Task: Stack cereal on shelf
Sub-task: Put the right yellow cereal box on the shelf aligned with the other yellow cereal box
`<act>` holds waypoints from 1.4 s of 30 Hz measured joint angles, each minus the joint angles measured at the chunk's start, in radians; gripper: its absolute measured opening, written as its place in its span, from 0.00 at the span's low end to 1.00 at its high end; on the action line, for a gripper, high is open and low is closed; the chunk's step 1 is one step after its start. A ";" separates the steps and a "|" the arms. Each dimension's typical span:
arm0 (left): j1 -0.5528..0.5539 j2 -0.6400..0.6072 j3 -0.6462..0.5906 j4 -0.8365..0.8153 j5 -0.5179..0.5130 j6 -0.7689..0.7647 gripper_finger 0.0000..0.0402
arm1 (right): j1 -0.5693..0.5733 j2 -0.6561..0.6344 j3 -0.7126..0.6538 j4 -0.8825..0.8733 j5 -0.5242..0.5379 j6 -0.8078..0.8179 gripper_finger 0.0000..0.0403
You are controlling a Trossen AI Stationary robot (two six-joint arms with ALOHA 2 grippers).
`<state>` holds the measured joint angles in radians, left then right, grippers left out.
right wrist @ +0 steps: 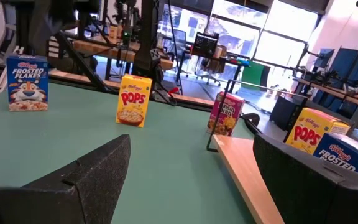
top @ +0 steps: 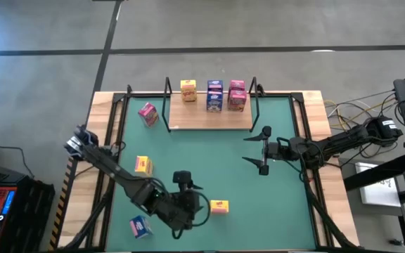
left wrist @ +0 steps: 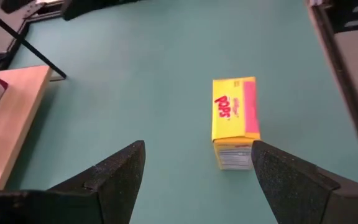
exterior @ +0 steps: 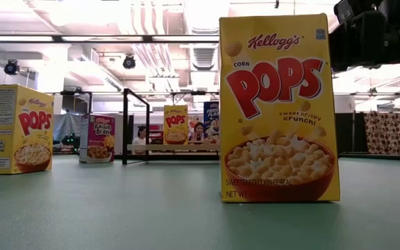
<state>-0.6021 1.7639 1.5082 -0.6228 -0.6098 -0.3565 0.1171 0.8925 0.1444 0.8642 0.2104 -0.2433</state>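
My left gripper should close on the opposite sides (top: pixel 219 206) (left wrist: pixel 235 115) of the yellow cereal box near the front edge of the mat, with one finger next to the box's pink strip.
A yellow cereal box (top: pixel 219 206) (left wrist: pixel 234 118) stands upright on the green mat near the front edge. My left gripper (top: pixel 201 202) (left wrist: pixel 197 180) hovers open just to the left of it, slanting down, and touches nothing. The wooden shelf (top: pixel 209 119) at the far side carries a yellow box (top: pixel 188 90), blue boxes (top: pixel 215 97) and pink boxes (top: pixel 237 95). Standing loose on the mat are a pink box (top: pixel 148 114), another yellow box (top: pixel 143 165) and a blue box (top: pixel 140 226). My right gripper (top: pixel 264 151) (right wrist: pixel 191 180) waits open beside the shelf's right end.
Black metal uprights (top: pixel 168 98) frame the shelf, and its board edge (right wrist: pixel 244 174) lies close to my right gripper. The mat (top: pixel 280 211) is bare between the right arm and the near yellow box. Cables and equipment (top: pixel 399 112) lie beyond the table's right edge.
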 joint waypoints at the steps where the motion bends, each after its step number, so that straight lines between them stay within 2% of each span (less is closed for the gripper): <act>1: -0.004 0.012 0.000 0.003 -0.006 0.000 0.69 | 0.000 0.000 0.000 0.000 0.000 0.000 0.81; 8: -0.020 0.092 0.000 0.013 -0.008 -0.011 0.69 | 0.000 0.000 0.000 -0.001 0.000 0.000 0.81; 19: -0.024 0.111 0.002 0.163 -0.064 0.067 0.69 | 0.000 0.000 0.000 0.000 0.000 0.000 0.81; 40: -0.004 0.212 0.000 0.365 -0.051 0.165 0.69 | 0.000 0.000 0.000 0.000 0.000 0.000 0.81; 42: 0.008 0.218 0.000 0.365 -0.025 0.165 0.69 | 0.000 0.000 0.000 -0.001 0.000 0.000 0.81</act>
<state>-0.5945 1.9824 1.5085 -0.2574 -0.6345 -0.1918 0.1173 0.8925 0.1444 0.8635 0.2104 -0.2432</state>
